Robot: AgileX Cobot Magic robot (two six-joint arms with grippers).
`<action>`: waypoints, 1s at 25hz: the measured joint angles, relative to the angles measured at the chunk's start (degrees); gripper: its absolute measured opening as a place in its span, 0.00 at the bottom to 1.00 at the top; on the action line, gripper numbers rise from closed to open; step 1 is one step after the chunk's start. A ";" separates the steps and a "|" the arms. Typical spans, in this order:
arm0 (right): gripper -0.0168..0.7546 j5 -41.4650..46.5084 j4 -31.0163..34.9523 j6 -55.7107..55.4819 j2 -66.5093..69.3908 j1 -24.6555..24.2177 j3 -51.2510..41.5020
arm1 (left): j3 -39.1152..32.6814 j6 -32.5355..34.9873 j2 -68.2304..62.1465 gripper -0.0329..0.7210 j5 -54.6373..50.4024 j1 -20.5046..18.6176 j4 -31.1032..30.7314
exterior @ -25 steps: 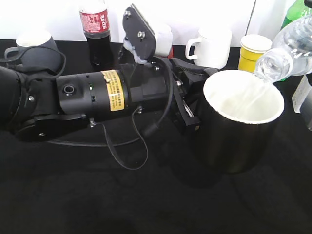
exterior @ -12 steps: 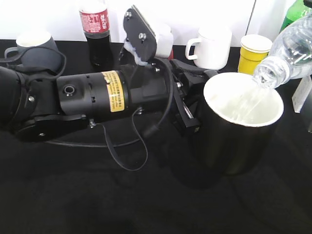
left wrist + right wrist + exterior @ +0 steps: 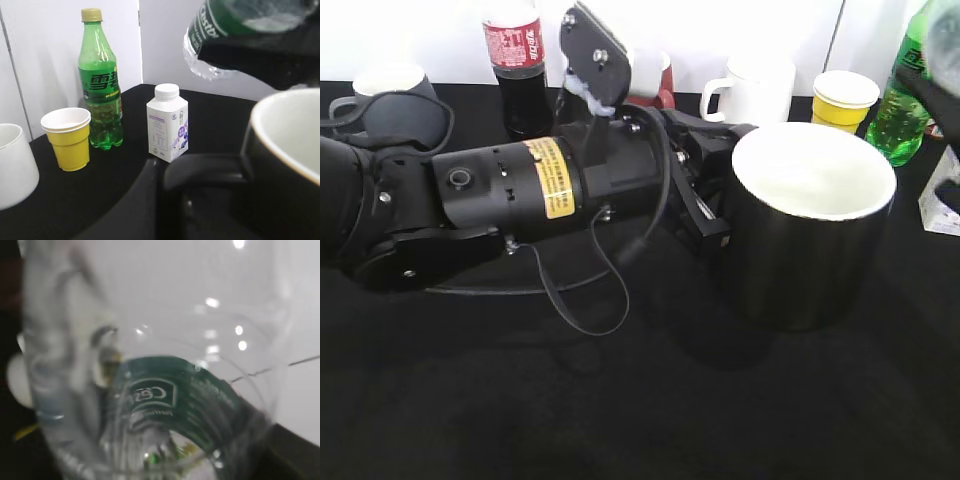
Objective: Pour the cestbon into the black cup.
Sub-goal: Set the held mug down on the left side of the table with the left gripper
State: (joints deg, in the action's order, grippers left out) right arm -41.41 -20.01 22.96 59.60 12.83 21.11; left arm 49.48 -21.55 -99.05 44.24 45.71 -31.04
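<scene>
Next, I let go of the cestbon with my right gripper on the black table [image 3: 817, 221] just in front of the yellow cup.
The black cup [image 3: 807, 245], glossy with a white inside, is held up in the air right of centre; it also shows in the left wrist view [image 3: 287, 165]. My left gripper [image 3: 712, 200] is shut on its black handle [image 3: 205, 167]. The cestbon [image 3: 227, 20], clear with a dark green label, hangs tilted above and behind the cup, apart from its rim. It fills the right wrist view [image 3: 170, 395] and is a blur at the exterior view's top right corner [image 3: 943, 30]. My right gripper [image 3: 270, 57] is shut on its body.
Along the back stand a grey mug [image 3: 390, 95], a cola bottle [image 3: 517, 60], a dark red mug [image 3: 660, 85] behind my left arm, a white mug [image 3: 755, 95], a yellow cup [image 3: 842, 100] and a green soda bottle [image 3: 898, 110]. A white carton [image 3: 942, 195] is at the right edge.
The cestbon was tipped over the cup's rim with water running in. It has now lifted up and away to the right. The cup stays in my left gripper.
</scene>
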 joint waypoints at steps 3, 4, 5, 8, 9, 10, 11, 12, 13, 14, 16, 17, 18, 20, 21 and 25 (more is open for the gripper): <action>0.67 0.05 -0.04 -20.93 0.00 0.00 0.00 | 0.00 0.00 0.00 0.09 0.00 -0.46 0.06; 0.67 0.05 -0.04 -26.01 0.00 0.00 0.00 | 0.00 0.00 0.11 0.09 0.00 -1.23 0.00; 0.67 0.05 -0.04 -28.88 0.00 0.00 0.00 | 0.00 0.00 0.22 0.09 -0.05 -1.84 0.00; 0.67 0.53 3.59 -34.15 0.00 0.00 0.00 | 0.00 0.00 3.33 0.09 -0.12 -8.37 -0.17; 0.67 0.68 5.62 -34.43 0.00 0.00 0.00 | 0.00 0.00 3.56 0.09 -0.12 -9.49 -0.17; 0.67 0.74 6.74 -34.55 0.00 0.00 0.00 | -0.92 0.00 3.95 0.09 0.61 -12.79 -0.04; 0.67 0.87 7.23 -34.61 0.00 0.00 0.00 | -2.55 0.00 4.09 0.09 1.73 -15.18 0.00; 0.67 0.87 7.29 -34.66 0.00 0.00 0.00 | -4.88 0.00 4.11 0.09 2.95 -17.97 0.06; 0.67 0.87 7.35 -34.72 0.00 0.00 0.00 | -7.31 0.00 4.11 0.09 4.42 -20.79 0.06; 0.67 0.87 7.36 -34.72 0.00 0.00 0.00 | -9.68 0.05 4.16 0.09 5.92 -23.79 0.12; 0.67 0.87 7.42 -34.72 0.41 0.00 0.00 | -12.37 3.01 4.16 0.09 7.29 -29.62 0.76; 0.67 0.87 7.42 -34.72 1.40 0.00 0.00 | -12.65 4.06 3.87 0.09 7.57 -31.75 1.14; 0.66 0.74 7.42 -34.76 2.71 0.00 0.00 | -12.65 5.39 2.27 0.09 9.36 -33.15 2.34; 0.66 -1.35 7.47 -34.76 4.93 0.00 0.00 | -12.65 9.25 -2.58 0.09 14.44 -34.19 7.33; 0.66 -2.30 7.47 -34.76 5.73 0.00 0.00 | -12.65 10.93 -5.71 0.09 17.19 -34.19 10.19; 0.66 -2.80 7.93 -34.76 6.88 0.00 0.00 | -12.10 14.89 -14.84 0.09 19.75 -34.26 19.76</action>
State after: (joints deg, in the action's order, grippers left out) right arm -44.21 -12.08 -11.80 66.48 12.83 21.11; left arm 37.38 -6.66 -113.90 63.99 11.45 -11.28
